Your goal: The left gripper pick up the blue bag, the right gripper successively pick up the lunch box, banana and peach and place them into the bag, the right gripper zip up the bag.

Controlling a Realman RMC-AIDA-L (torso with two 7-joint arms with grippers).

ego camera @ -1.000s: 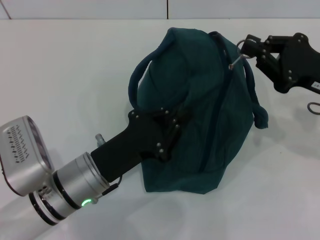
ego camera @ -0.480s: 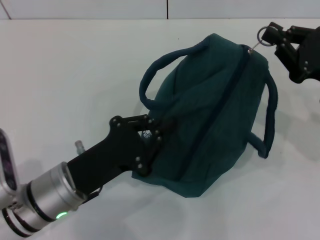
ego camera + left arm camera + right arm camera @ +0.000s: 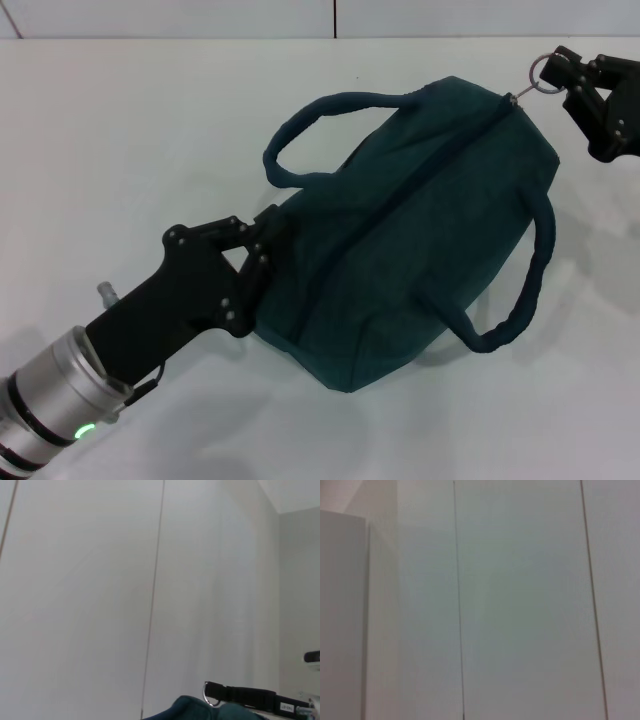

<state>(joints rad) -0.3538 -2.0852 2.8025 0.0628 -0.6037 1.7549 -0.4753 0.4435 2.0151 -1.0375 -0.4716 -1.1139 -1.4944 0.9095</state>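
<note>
Next, I open my right gripper, move in and pinch close at the zip's end [image 3: 512,101], because the ring is taut past the end of the bag, held by its far edge.
The blue bag [image 3: 400,240] lies stretched across the white table [image 3: 120,120], its zip line running closed along the top. My left gripper [image 3: 264,246] is shut on the fabric at the bag's near left end. At the far right, my right gripper [image 3: 562,70] pinches the metal ring zip pull [image 3: 541,72] just beyond the bag's other end. In the left wrist view the bag's top [image 3: 200,709], the ring [image 3: 209,693] and the right gripper [image 3: 240,695] show low against a pale wall. The lunch box, banana and peach are out of view.
One padded handle [image 3: 320,112] arches toward the table's far side. The other handle [image 3: 525,285] loops off the near right side. The right wrist view shows only pale wall panels [image 3: 520,605].
The bag has been pulled out long and flat toward the right. My right gripper drew the ring pull right and up, and my left gripper slid left and nearer with the bag's end.
</note>
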